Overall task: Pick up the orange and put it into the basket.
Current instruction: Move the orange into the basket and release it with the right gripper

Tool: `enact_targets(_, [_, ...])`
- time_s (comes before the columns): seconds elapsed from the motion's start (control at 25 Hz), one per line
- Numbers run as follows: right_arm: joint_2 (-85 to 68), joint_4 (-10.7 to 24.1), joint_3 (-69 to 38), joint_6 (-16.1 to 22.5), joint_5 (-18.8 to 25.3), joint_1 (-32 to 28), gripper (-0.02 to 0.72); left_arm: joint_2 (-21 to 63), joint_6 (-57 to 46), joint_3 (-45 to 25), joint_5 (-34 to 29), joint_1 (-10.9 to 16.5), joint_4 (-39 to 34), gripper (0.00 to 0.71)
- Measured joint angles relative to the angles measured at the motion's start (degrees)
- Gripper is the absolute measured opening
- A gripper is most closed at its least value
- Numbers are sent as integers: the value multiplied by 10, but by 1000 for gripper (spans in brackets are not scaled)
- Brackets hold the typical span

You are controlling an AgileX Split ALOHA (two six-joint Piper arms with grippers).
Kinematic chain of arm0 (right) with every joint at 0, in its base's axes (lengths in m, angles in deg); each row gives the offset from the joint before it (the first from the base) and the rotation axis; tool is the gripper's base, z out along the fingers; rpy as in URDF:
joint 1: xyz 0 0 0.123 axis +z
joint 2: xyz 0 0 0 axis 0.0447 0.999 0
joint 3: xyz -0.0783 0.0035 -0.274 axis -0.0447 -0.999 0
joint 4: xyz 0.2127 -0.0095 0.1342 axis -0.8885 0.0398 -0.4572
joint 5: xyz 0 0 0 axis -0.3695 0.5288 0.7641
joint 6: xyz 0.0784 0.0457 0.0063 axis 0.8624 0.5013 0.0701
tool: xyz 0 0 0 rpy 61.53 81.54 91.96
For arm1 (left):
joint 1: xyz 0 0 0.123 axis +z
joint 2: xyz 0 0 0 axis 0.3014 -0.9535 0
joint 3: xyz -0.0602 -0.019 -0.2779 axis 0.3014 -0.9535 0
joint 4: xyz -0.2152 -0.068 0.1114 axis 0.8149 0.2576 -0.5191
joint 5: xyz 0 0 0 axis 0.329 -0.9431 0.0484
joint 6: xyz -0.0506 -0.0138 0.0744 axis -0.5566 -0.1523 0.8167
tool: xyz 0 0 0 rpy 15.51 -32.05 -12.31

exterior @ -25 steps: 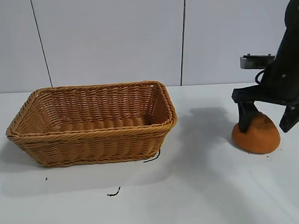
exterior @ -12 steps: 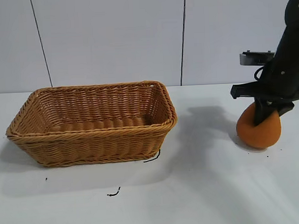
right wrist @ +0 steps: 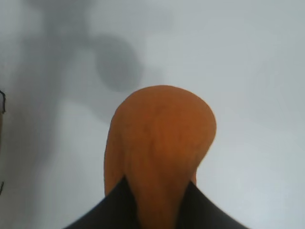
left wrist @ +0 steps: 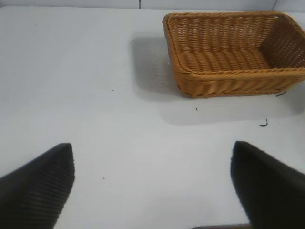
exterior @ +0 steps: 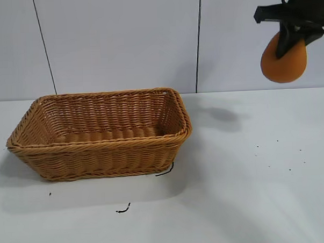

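Observation:
The bread roll, now held high above the table, will be released by my right gripper inside the tan wicker basket [exterior: 126, 129], low, just behind its front rim.
My right gripper [exterior: 286, 49] is shut on the bread roll and holds it high in the air at the upper right, well above the table and to the right of the basket [exterior: 100, 132]. In the right wrist view the bread roll hangs squeezed between the two black fingers [right wrist: 119, 205], with its shadow on the table below. The tan wicker basket stands on the table at the left and shows nothing inside. It also shows in the left wrist view [left wrist: 233, 52]. My left gripper [left wrist: 152, 183] is open and empty over bare table, out of the exterior view.
The white table [exterior: 235, 193] has two short black scraps [exterior: 123, 210] in front of the basket and several small dark specks [exterior: 276, 157] where the bread roll lay. A white panelled wall stands behind.
My right gripper closed on the bread roll on the table, then lifted it straight up high above the table. The basket and the left arm have not moved.

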Motion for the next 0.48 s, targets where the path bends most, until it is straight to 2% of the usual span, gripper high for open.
enact_targets(0.24, [8, -2, 2, 2, -37, 110, 74, 0, 0, 0, 0, 0, 0, 639])
enact_targets(0.36, [20, -1, 4, 2, -49, 144, 74, 0, 0, 0, 0, 0, 0, 639])
enact_targets(0.4, [37, -1, 4, 2, -68, 178, 74, 0, 0, 0, 0, 0, 0, 639])
enact_targets(0.48, [59, -2, 4, 6, -92, 204, 74, 0, 0, 0, 0, 0, 0, 639])
